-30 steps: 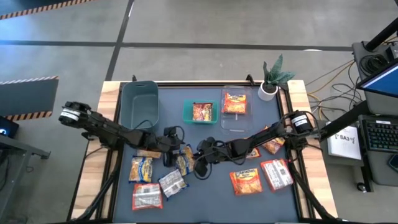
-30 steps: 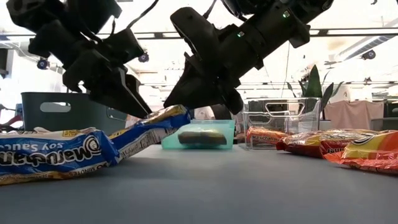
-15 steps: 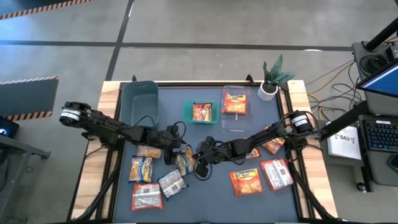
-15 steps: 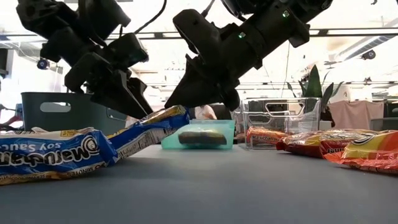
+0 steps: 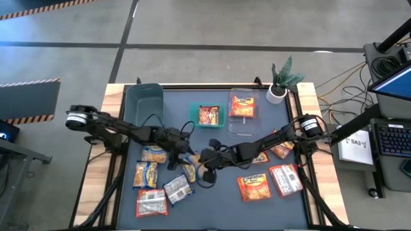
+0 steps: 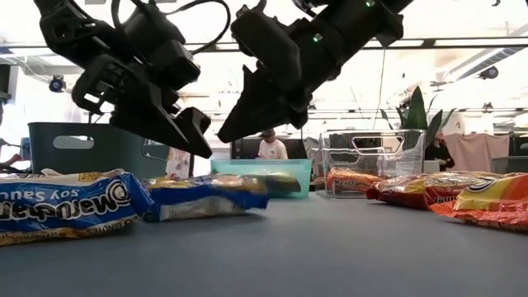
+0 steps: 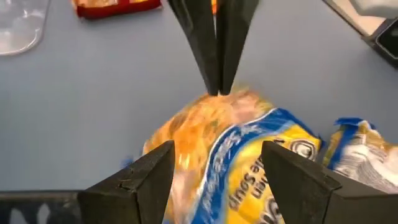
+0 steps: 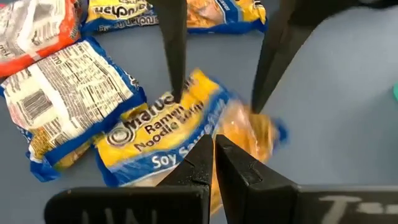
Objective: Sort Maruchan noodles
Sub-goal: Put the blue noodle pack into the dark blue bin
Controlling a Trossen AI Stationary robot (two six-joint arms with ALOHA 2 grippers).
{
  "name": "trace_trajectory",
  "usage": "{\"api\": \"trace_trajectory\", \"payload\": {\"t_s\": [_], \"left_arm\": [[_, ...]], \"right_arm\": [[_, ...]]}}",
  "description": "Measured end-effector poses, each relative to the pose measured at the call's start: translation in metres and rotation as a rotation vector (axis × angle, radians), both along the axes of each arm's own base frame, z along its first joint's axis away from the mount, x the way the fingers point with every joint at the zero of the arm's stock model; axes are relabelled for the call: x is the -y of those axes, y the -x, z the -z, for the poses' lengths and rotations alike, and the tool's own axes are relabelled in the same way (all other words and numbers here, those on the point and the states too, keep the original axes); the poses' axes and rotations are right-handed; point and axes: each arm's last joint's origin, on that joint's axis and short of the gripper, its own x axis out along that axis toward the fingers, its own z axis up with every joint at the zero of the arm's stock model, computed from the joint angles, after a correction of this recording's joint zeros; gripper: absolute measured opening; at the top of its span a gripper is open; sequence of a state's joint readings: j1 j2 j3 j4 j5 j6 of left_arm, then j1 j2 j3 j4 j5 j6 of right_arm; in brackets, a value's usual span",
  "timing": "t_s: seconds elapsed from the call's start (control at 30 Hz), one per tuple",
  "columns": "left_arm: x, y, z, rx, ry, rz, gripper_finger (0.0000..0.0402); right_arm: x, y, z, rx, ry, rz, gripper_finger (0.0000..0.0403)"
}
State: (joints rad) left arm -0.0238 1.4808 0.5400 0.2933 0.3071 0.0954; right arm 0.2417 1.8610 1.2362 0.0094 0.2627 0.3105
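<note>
The fingers of my right gripper are shut above the flat yellow-and-blue packet, so next I back away, open them and come in low to pinch the packet's loose end (image 6: 256,195).
A yellow-and-blue Maruchan noodle packet (image 5: 191,167) (image 6: 206,196) lies flat on the blue mat near the table's middle. My left gripper (image 6: 198,144) (image 7: 217,149) hangs open just above it, one finger over each side. My right gripper (image 6: 229,132) (image 8: 214,146) is shut and hovers a little above the packet's other end (image 8: 249,130), its tips pointing down at it. In the low view both grippers stand clear of the packet. More packets lie around: yellow-and-blue (image 5: 146,173), red-and-white (image 5: 286,179) and orange (image 5: 253,186).
Along the far edge stand a grey-blue bin (image 5: 144,106), a small teal bin (image 5: 207,106) and a clear bin (image 5: 243,128), the last two each holding an orange packet. A potted plant (image 5: 280,80) is at the far right corner. Free mat lies near the front middle.
The yellow-and-blue packet stood tilted with one end raised under the grippers; that end has dropped and the packet now lies flat. My left gripper has turned almost in place. My right gripper has risen slightly and rolled.
</note>
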Motion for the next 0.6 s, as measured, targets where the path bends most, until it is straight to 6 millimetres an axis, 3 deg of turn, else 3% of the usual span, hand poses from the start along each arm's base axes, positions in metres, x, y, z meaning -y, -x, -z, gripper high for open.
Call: {"api": "trace_trajectory", "payload": {"t_s": [0.27,0.6], "left_arm": [[-0.007,0.002,0.002,-0.053,0.018,-0.054,0.0224],[-0.007,0.003,0.001,-0.056,0.016,-0.052,0.0219]], "right_arm": [[0.003,0.002,-0.002,-0.108,0.057,0.016,0.0008],[0.013,0.002,-0.001,-0.123,-0.016,0.092,0.0008]]}}
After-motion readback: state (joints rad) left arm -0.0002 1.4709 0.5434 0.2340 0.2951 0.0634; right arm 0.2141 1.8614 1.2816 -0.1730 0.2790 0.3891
